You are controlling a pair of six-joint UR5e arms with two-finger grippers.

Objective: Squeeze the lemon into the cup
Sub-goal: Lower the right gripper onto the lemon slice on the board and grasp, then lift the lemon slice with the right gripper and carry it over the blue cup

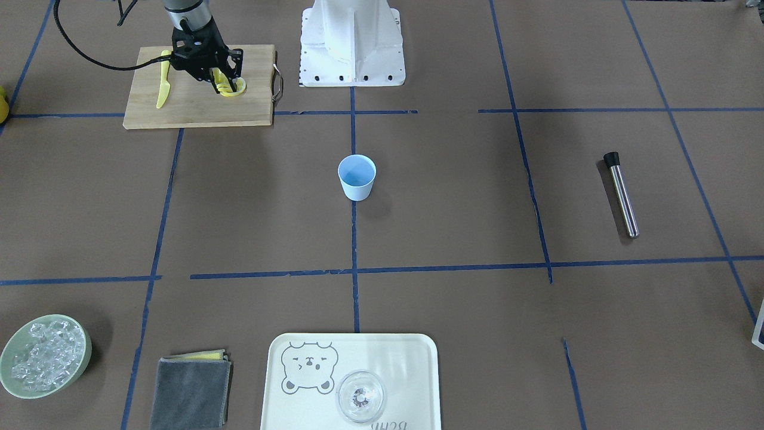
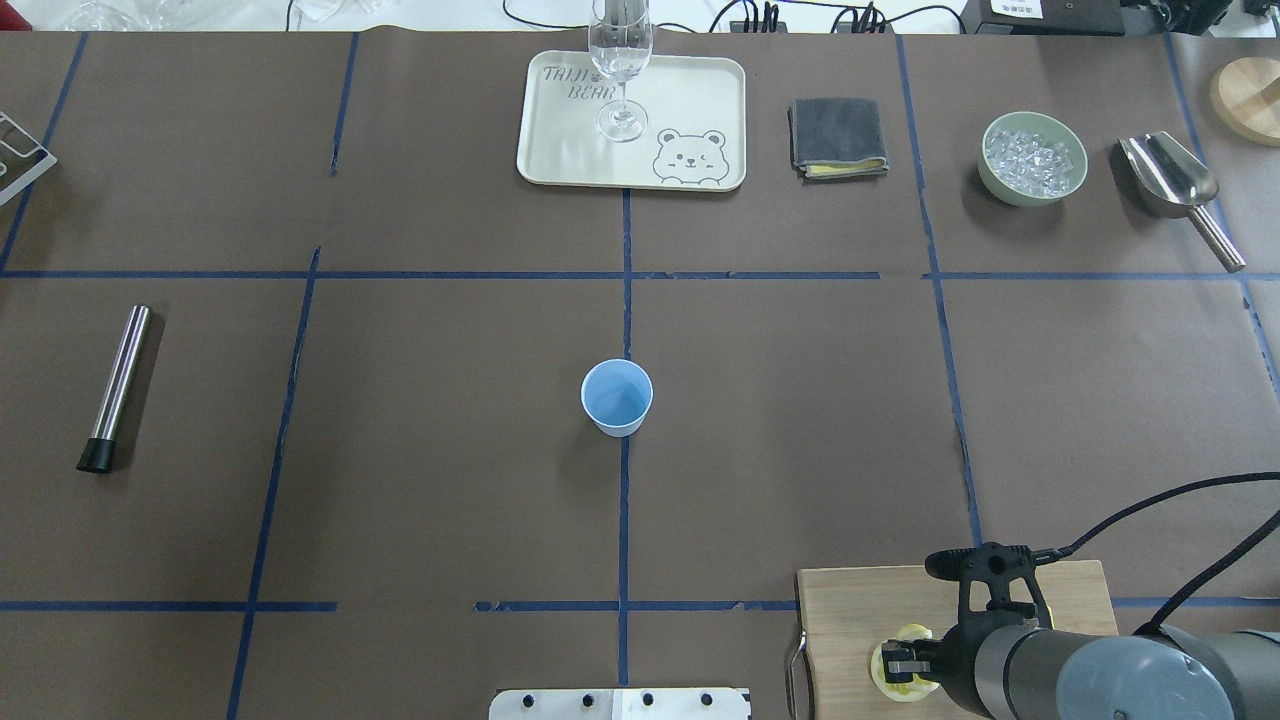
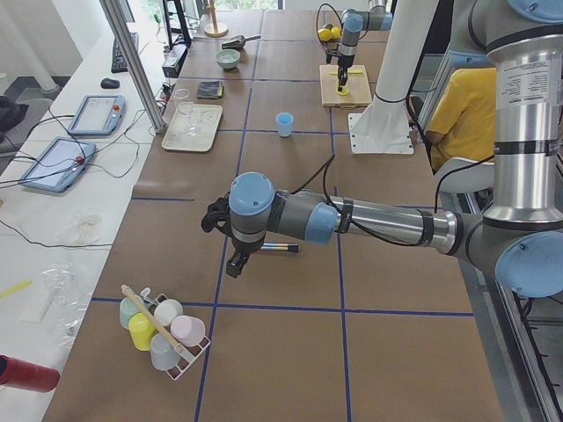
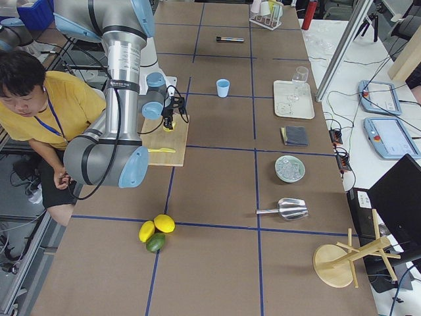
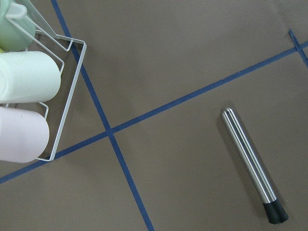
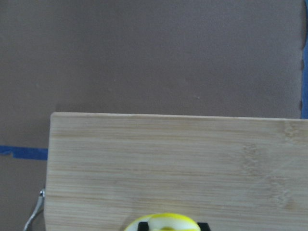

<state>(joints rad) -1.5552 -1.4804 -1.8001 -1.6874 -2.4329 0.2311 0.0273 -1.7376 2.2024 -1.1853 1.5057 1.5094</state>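
I will hold the lemon slice with my right gripper above the opening of the light-blue cup (image 1: 356,162).
The lemon slice (image 1: 234,90) lies on the wooden cutting board (image 1: 197,106) at the robot's near right; it also shows in the overhead view (image 2: 893,672) and the right wrist view (image 6: 163,221). My right gripper (image 1: 219,83) stands down on the board with its fingers shut on the slice's two sides. The light-blue cup (image 1: 357,177) stands upright and empty at the table's middle, far from the board. My left gripper (image 3: 236,266) hangs over the table's left end near a steel muddler (image 3: 280,248); I cannot tell whether it is open or shut.
A yellow plastic knife (image 1: 163,80) lies on the board. A tray (image 1: 412,358) with a clear glass (image 1: 361,397), a grey cloth (image 1: 191,391) and a green bowl of ice (image 1: 45,364) stand along the far edge. A wire rack of cups (image 5: 29,86) is beside the muddler (image 5: 250,163).
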